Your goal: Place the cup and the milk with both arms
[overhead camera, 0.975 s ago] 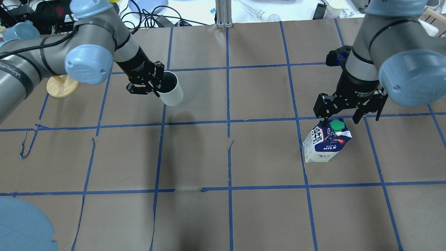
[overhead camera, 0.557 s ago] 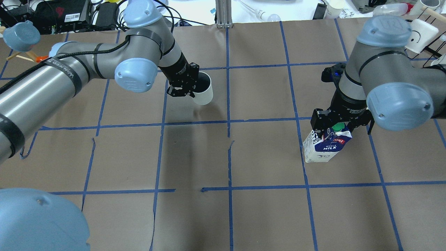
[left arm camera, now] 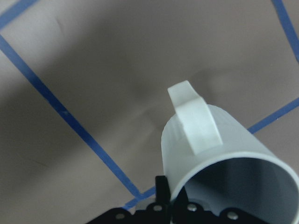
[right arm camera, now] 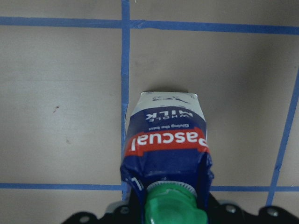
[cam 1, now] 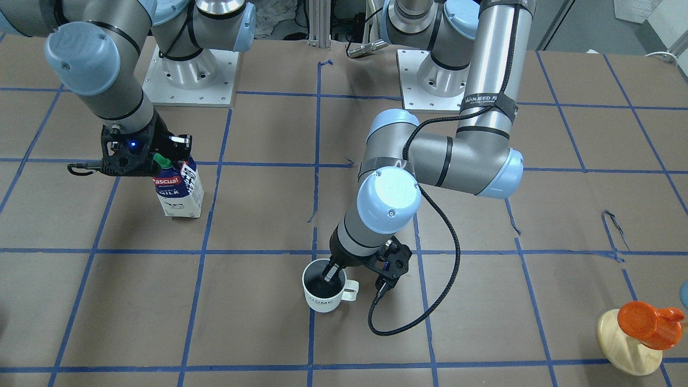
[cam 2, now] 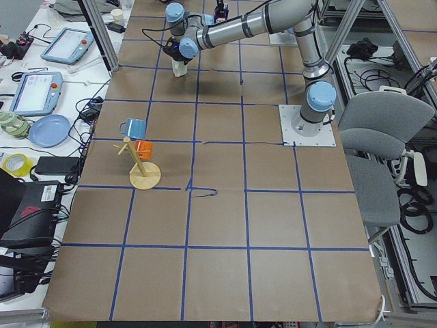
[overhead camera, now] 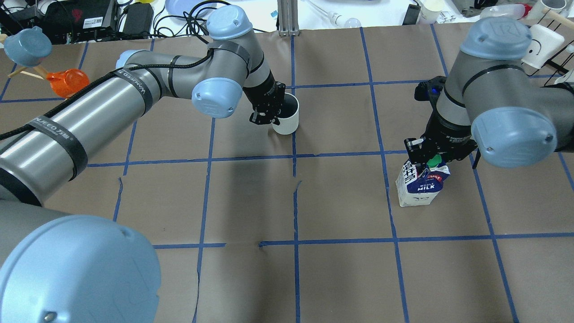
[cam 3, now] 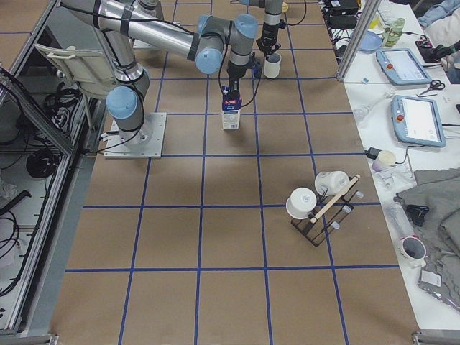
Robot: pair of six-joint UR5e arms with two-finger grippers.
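Note:
The robot's right hand should release the milk, now held by its gable top, on the table (cam 1: 275, 301) right up against the white cup, opposite the cup's handle.
The white cup (overhead camera: 287, 120) with a dark inside hangs from my left gripper (overhead camera: 274, 111), which is shut on its rim, one finger inside and one outside. It is near the table's centre line at the far side. In the front view the cup (cam 1: 321, 301) shows its handle and lettering below my left gripper (cam 1: 329, 275). The left wrist view shows the cup (left arm camera: 219, 158) above the paper. My right gripper (overhead camera: 429, 160) is shut on the gable top of the upright milk carton (overhead camera: 419, 189). The milk also shows in the front view (cam 1: 180, 193) and the right wrist view (right arm camera: 166, 140).
A wooden mug tree (cam 1: 629, 344) with an orange mug (overhead camera: 67, 82) and a blue mug (overhead camera: 27, 45) stands at the far left. A black rack with white mugs (cam 3: 323, 201) stands at the far right. Blue tape lines (overhead camera: 293, 157) grid the brown paper.
My left arm has carried the cup to the right, up to the centre line. My right gripper has come down and shut on the milk carton's top; the carton has shifted slightly.

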